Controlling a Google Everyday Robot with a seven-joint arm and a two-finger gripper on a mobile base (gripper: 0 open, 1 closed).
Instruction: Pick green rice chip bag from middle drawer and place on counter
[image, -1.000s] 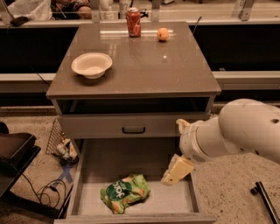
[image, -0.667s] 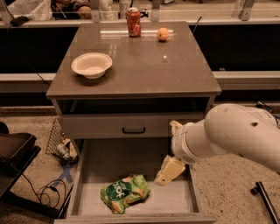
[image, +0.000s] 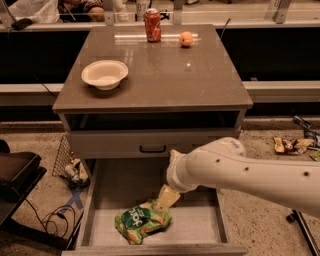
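The robot's gripper needs to next move over the green rice chip bag in the open middle drawer and close on the bag's middle (image: 146, 217).
The green rice chip bag (image: 141, 220) lies crumpled on the floor of the open middle drawer (image: 200, 222), near its front and left of centre. My gripper (image: 165, 198) hangs on the white arm that reaches in from the right. It hangs above the drawer, well above the bag's upper right edge, not touching it. The counter (image: 165, 75) is the glossy brown-grey top of the cabinet above.
On the counter stand a white bowl (image: 104, 74) at the left, a red soda can (image: 152, 25) and an orange fruit (image: 186, 38) at the back. A shut drawer panel with a black handle (image: 152, 148) is above the open drawer. Litter (image: 75, 171) and cables lie on the floor at the left.
My arm has swung left and down over the drawer, bringing the gripper from the drawer's right side to above the bag's upper right edge. The bag has not moved.
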